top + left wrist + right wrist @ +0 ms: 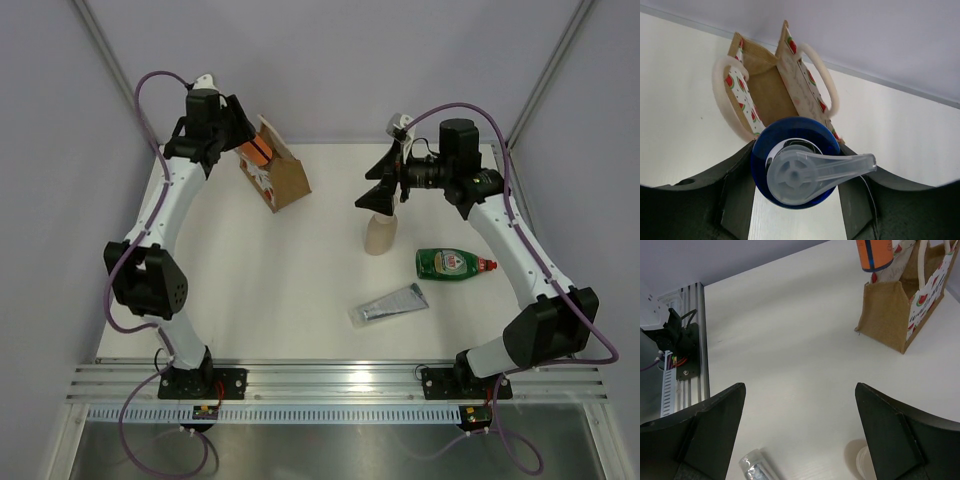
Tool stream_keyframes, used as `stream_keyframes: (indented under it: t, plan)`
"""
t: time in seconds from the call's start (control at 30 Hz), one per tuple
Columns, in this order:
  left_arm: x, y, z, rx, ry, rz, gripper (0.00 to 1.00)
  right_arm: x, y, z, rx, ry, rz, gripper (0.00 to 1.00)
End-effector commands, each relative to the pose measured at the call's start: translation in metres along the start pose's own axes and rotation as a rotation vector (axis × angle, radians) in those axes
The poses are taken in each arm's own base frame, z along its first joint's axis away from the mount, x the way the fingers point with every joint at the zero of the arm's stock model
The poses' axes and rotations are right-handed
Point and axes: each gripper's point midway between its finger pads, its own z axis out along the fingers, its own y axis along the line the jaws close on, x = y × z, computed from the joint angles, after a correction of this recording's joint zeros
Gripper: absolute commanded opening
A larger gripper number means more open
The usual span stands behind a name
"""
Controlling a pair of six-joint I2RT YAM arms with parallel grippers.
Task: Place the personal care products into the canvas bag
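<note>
My right gripper is to close next on the neck [386, 210] [861, 463] just below the pump head of the upright beige pump bottle.
My left gripper [246, 140] is shut on the orange bottle [256, 153] and holds it just above the open mouth of the canvas bag [277, 175] at the back left. In the left wrist view the bottle's clear cap and blue collar [795, 172] sit between my fingers, with the bag [765, 90] beyond. My right gripper [373, 190] is open and empty, hovering over the upright beige pump bottle [380, 236]. The green red-capped bottle [455, 264] and the silver-grey tube [390, 305] lie on the table. The right wrist view shows the bag [890, 320], the orange bottle [874, 254] and the tube's end [752, 464].
The white table [300, 270] ends at an aluminium rail [340, 380] along the near edge, where both arm bases are bolted. Grey walls close in the back and sides. The bag's white loop handles [822, 75] stand up beside its opening.
</note>
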Motion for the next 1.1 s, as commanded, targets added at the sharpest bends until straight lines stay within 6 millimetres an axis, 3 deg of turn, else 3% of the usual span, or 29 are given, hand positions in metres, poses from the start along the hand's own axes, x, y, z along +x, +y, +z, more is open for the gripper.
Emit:
stream_keyframes:
  t: [0.0, 0.03, 0.33, 0.6, 1.07]
  plan:
    - [-0.093, -0.027, -0.005, 0.061, -0.286, -0.037, 0.00, -0.011, 0.013, -0.010, -0.021, -0.034, -0.013, 1.00]
    - [-0.090, -0.025, 0.006, 0.058, -0.275, -0.044, 0.00, -0.008, 0.013, -0.010, -0.022, -0.032, -0.006, 0.99]
    - [-0.115, -0.018, 0.023, 0.044, -0.344, -0.115, 0.00, 0.003, 0.011, -0.014, -0.018, -0.019, 0.023, 1.00]
    - [-0.101, 0.011, 0.069, -0.071, -0.363, -0.078, 0.00, -0.003, 0.007, -0.017, -0.003, -0.039, 0.028, 0.99]
    - [-0.104, 0.020, 0.125, -0.085, -0.463, 0.067, 0.00, -0.004, 0.006, -0.022, 0.010, -0.054, 0.050, 1.00]
